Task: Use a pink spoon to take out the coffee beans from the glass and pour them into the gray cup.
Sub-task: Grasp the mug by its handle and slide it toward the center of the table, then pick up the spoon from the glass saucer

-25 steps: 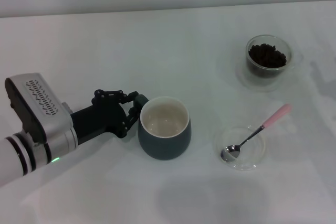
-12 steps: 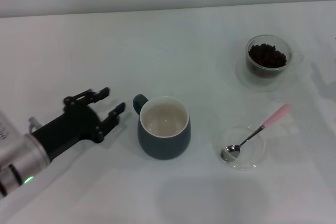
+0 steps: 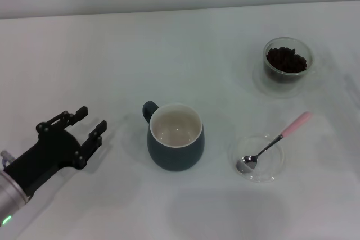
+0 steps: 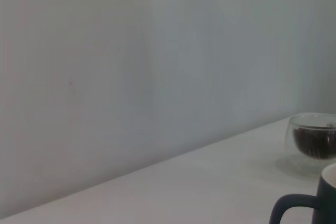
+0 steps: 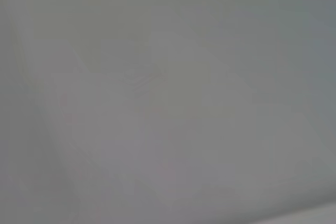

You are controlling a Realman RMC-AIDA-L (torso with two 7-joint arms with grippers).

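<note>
I need to next close my right gripper on the middle of the spoon's pink handle [image 3: 296, 123], where it sticks out past the rim of the flat clear dish.
The gray cup [image 3: 175, 136] stands at the table's middle, empty, its handle [image 3: 149, 109] pointing to the back left. It also shows in the left wrist view [image 4: 310, 203]. The glass [image 3: 287, 60] with the coffee beans [image 3: 287, 59] stands at the back right, and shows in the left wrist view [image 4: 313, 141] too. The pink spoon [image 3: 274, 142] lies with its metal bowl in a flat clear dish [image 3: 258, 158], its pink handle pointing to the back right. My left gripper [image 3: 87, 124] is open and empty, left of the cup and apart from it. My right gripper is out of view.
The white table [image 3: 112, 54] runs back to a pale wall. The right wrist view shows only a blank grey surface.
My left gripper has let go of the cup's handle, opened, and drawn back to the left and toward the front. The cup, the spoon and the glass have not moved.
</note>
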